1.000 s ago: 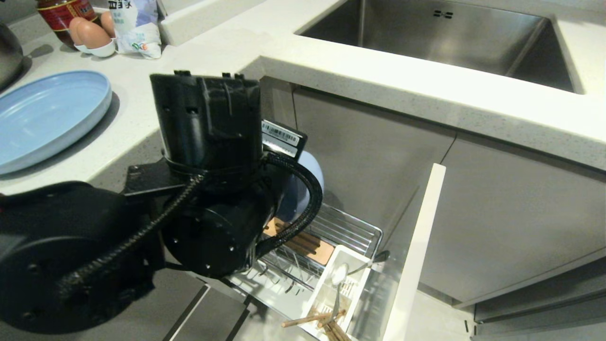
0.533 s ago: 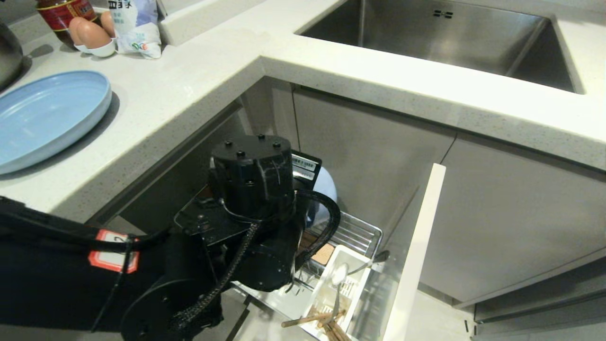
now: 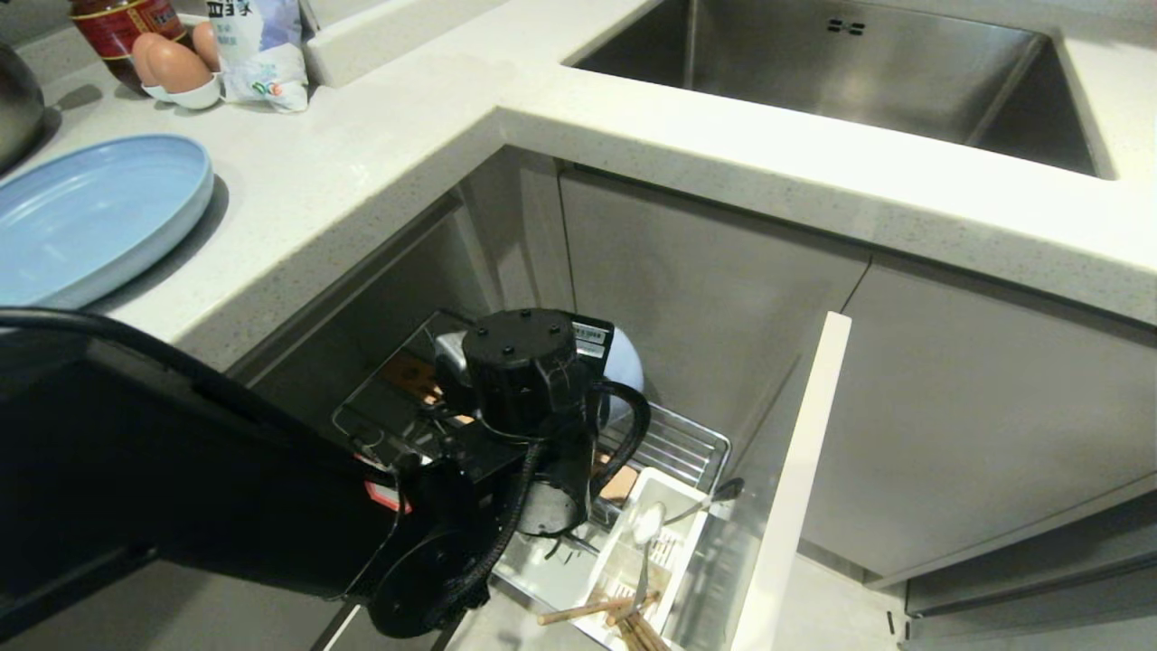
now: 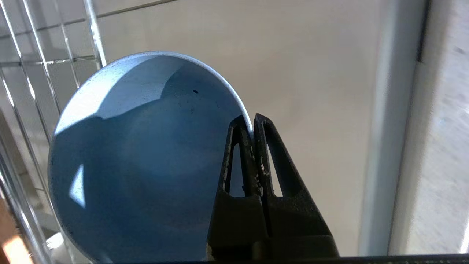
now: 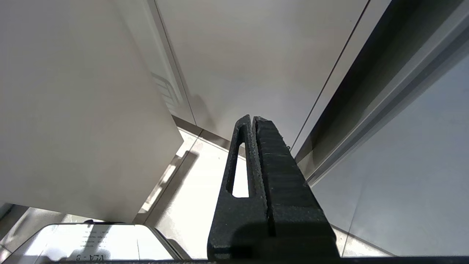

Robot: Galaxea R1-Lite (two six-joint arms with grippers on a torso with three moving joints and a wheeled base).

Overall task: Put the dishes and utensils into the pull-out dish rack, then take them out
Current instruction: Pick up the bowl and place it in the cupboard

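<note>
My left gripper will release the pale blue bowl in the rack's rear wire section (image 3: pixel 598 401), behind the brown slotted board. The bowl is now on edge above the wire floor.
My left gripper (image 4: pixel 252 119) is shut on the rim of the pale blue bowl (image 4: pixel 146 157), which is held on edge above the wire floor of the pull-out dish rack (image 3: pixel 673 443). In the head view my left arm (image 3: pixel 520 380) hides the gripper; only part of the bowl (image 3: pixel 625 366) shows behind it. The spoon (image 3: pixel 649 523) and the chopsticks (image 3: pixel 587 610) stand in the rack's white caddy (image 3: pixel 624 556). The blue plate (image 3: pixel 81 221) lies on the counter at the left. My right gripper (image 5: pixel 253 119) is shut on nothing, parked low by the cabinet fronts.
The rack's flat front panel (image 3: pixel 795 470) stands out to the right of the caddy. The steel sink (image 3: pixel 850 72) is set in the counter behind. Eggs (image 3: pixel 172 63), a bag (image 3: pixel 258 45), a bottle (image 3: pixel 117 18) and a steel pot (image 3: pixel 14 99) crowd the far left.
My left arm has dropped from counter height down under the counter edge into the rack, carrying the bowl with it. The right arm has not moved.
</note>
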